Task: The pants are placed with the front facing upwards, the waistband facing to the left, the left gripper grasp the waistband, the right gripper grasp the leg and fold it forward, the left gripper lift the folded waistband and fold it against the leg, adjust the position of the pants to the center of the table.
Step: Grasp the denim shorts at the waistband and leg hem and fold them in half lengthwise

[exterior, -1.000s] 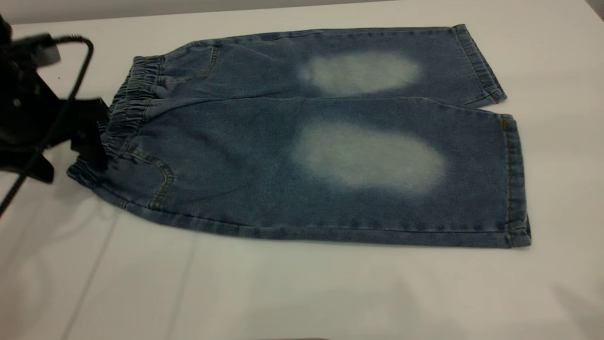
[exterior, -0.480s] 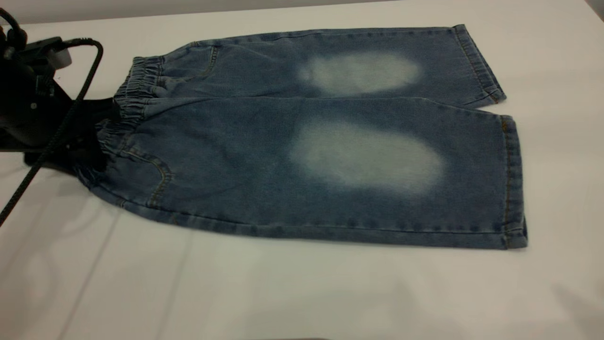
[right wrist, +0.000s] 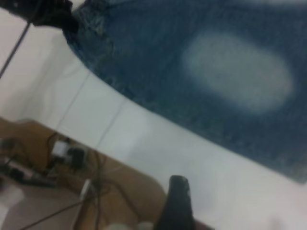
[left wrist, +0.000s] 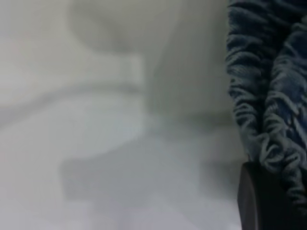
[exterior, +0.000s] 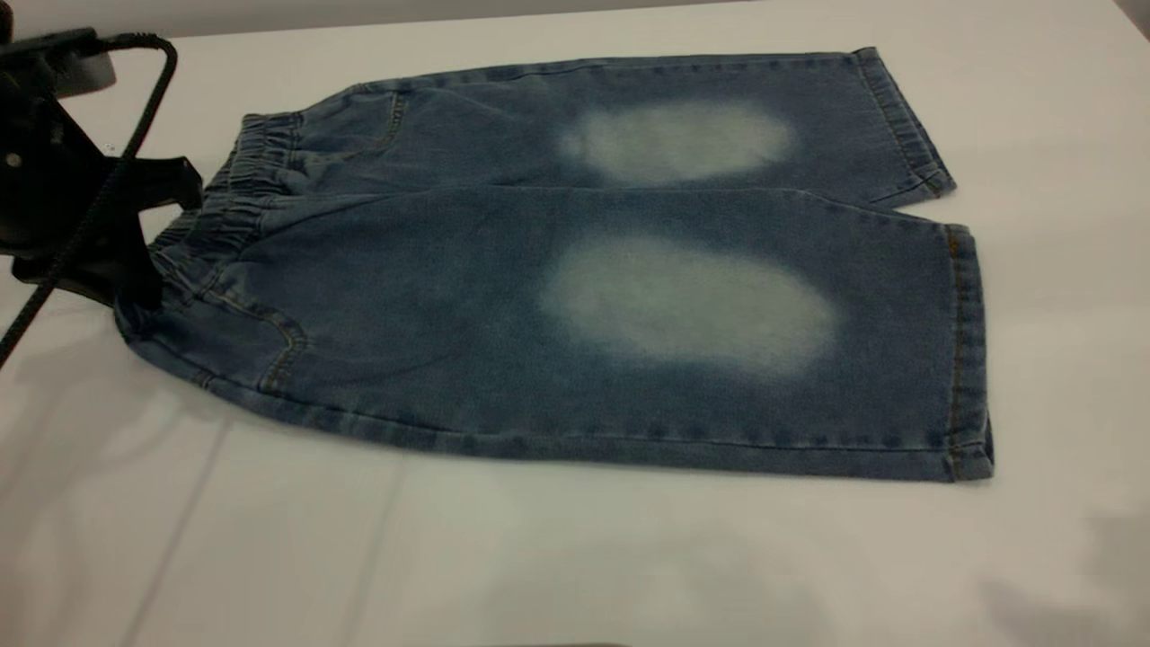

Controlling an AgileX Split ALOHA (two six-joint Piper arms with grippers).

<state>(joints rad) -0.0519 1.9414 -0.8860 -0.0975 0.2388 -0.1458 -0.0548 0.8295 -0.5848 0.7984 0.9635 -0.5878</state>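
Next, my right gripper grips the denim pants at the near corner of the near leg's hem [exterior: 968, 464], so that this leg can fold forward.
Blue denim pants [exterior: 557, 261] lie flat on the white table [exterior: 575, 557], front up, with two pale faded patches and the legs' hems at the right. The gathered waistband [exterior: 235, 202] points left. My left gripper [exterior: 166, 235] is at the waistband's near end and shut on the waistband; in the left wrist view the ruched band [left wrist: 268, 96] runs over one of its black fingers [left wrist: 256, 201]. The right gripper [right wrist: 176, 206] is outside the exterior view; in its wrist view a black part of it hangs over the table's near edge, apart from the pants [right wrist: 201, 81].
A braided black cable [exterior: 135, 135] loops from the left arm over the table's left side. Beyond the table's near edge, the right wrist view shows a brown floor with cables and small devices [right wrist: 62, 153]. Bare tabletop lies in front of the pants.
The left gripper has shifted left and back, and the pants have slid a little to the left with it; the waistband's near end now reaches farther left.
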